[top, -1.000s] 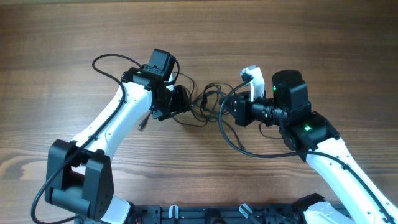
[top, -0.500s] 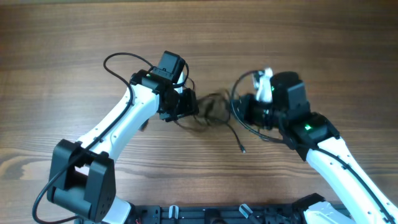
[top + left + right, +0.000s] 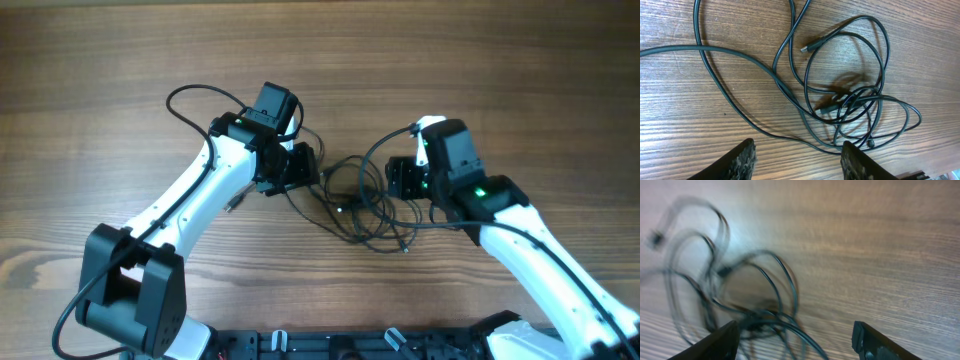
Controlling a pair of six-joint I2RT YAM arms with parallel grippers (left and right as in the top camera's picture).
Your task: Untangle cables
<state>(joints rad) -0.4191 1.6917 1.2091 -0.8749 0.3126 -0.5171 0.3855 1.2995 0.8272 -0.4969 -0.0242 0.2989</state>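
Observation:
The robot's right gripper will close on the bunched loops (image 3: 386, 202) (image 3: 760, 322) of the cables, at the edge of the tangle nearest to that gripper's fingers.
The cables (image 3: 347, 205) lie as a loose tangle of thin black loops on the wooden table, between my two grippers. One plug end (image 3: 404, 245) trails toward the front right. My left gripper (image 3: 303, 168) is open at the tangle's left edge. In the left wrist view the knot (image 3: 840, 102) and a metal-tipped plug (image 3: 805, 48) lie ahead of the left gripper (image 3: 799, 157), with bare wood between its fingers. My right gripper (image 3: 400, 178) is open at the tangle's right side. In the right wrist view the blurred cables (image 3: 760, 315) lie ahead of the right gripper (image 3: 795, 342), toward its left finger.
The left arm's own thick cable (image 3: 185, 95) loops out behind its wrist. The right arm's thick cable (image 3: 372, 152) arcs beside its gripper, close to the tangle. A black frame (image 3: 350, 345) runs along the table's front edge.
My right gripper has opened and let go of the cables, which dropped and spread on the table. Earlier the left arm shifted right toward the tangle, then held still.

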